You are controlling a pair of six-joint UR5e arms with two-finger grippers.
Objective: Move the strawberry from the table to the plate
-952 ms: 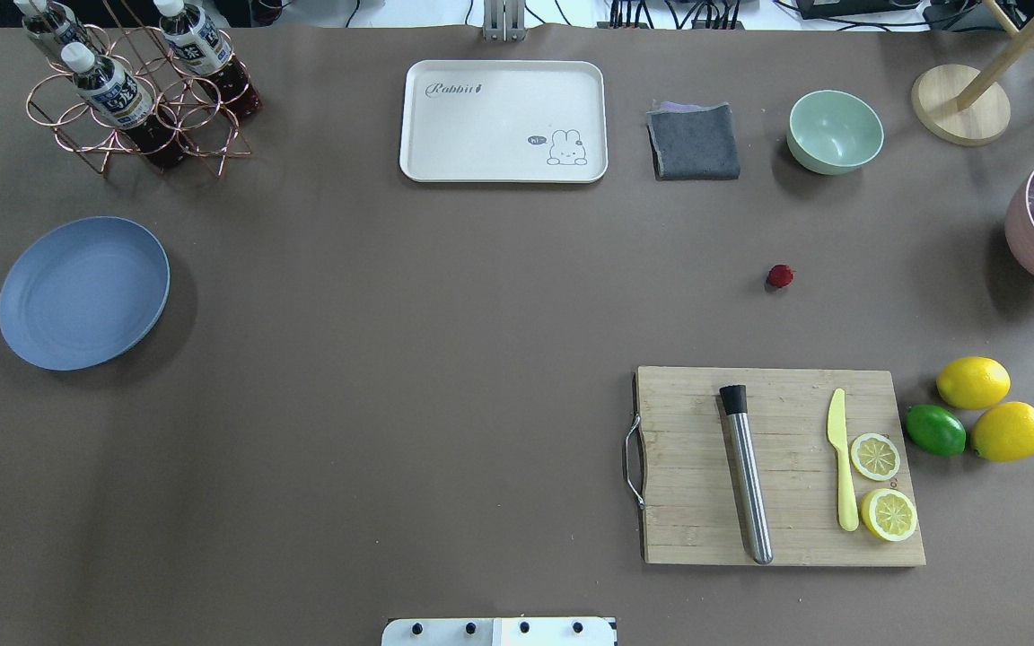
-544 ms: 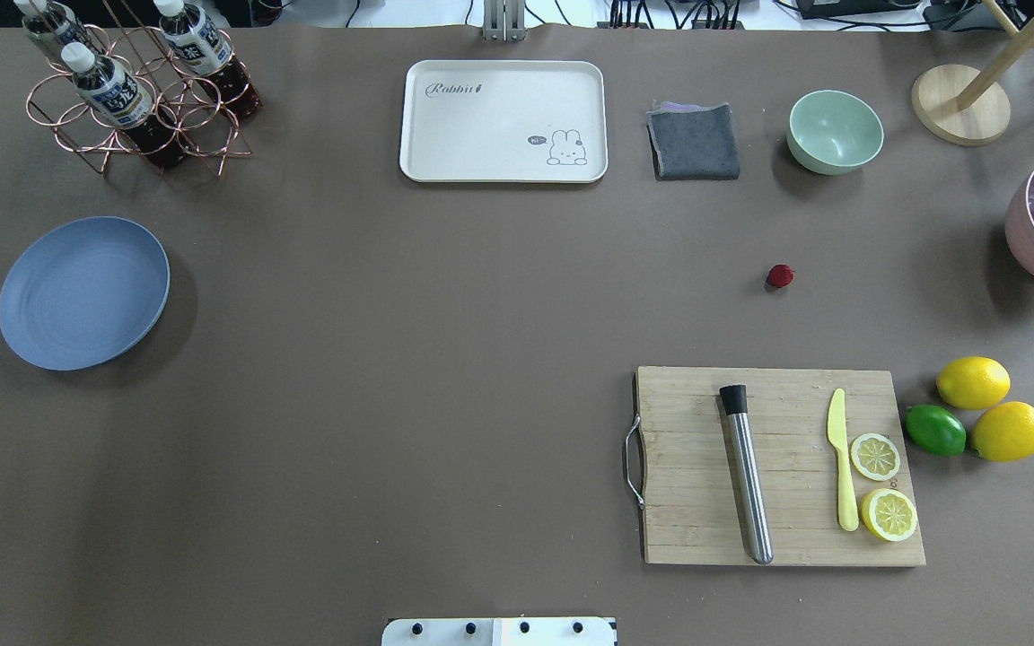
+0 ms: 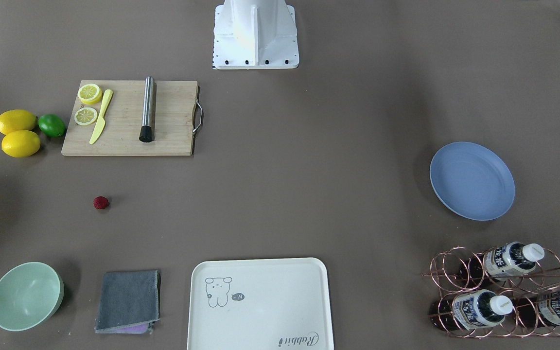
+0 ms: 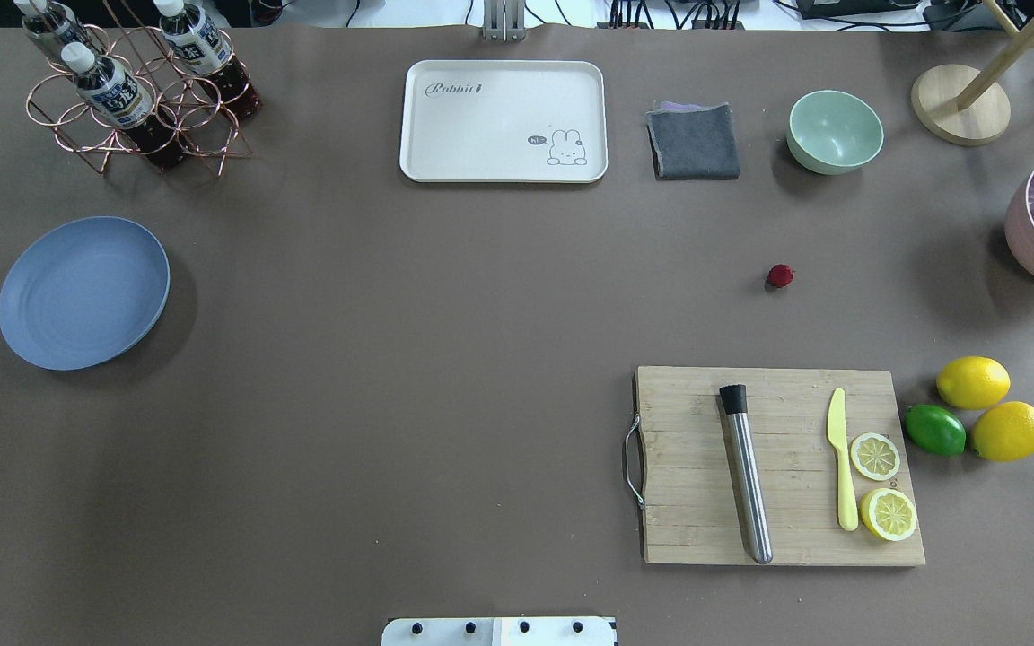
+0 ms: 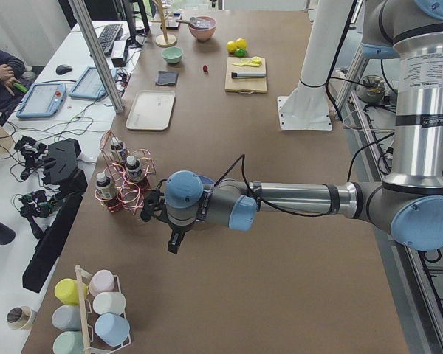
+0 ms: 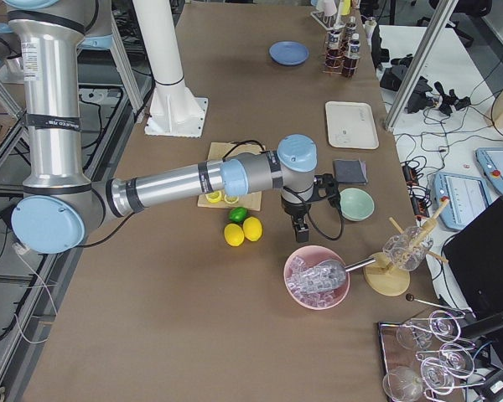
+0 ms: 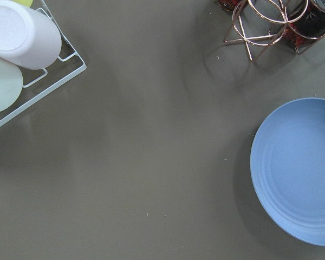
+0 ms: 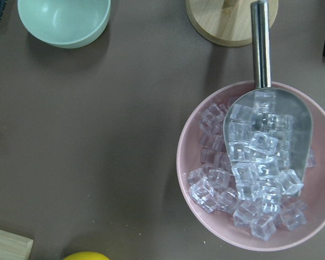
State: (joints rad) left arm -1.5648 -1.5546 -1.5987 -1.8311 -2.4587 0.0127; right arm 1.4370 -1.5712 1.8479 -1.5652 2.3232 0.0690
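The blue plate is next for my left gripper, which should go there and close on the plate's rim [image 3: 514,185] [image 7: 251,162], on the side farthest from the strawberry.
The strawberry [image 4: 780,275] is a small dark-red berry lying alone on the brown table [image 4: 391,314], right of centre, between the green bowl and the cutting board; it also shows in the front view [image 3: 100,202]. The blue plate [image 4: 83,292] sits empty at the far left [image 3: 472,180] and fills the right of the left wrist view [image 7: 300,170]. My left gripper [image 5: 175,243] hangs over the table beside the plate, and my right gripper [image 6: 302,230] hangs between the lemons and the pink bowl. Both show only in the side views, so I cannot tell whether they are open or shut.
A wooden cutting board [image 4: 777,467] carries a steel muddler, a yellow knife and lemon halves. Two lemons and a lime [image 4: 934,430] lie to its right. A green bowl [image 4: 835,131], grey cloth [image 4: 695,141], cream tray [image 4: 503,121], bottle rack [image 4: 135,90] and pink ice bowl [image 8: 257,168] line the edges.
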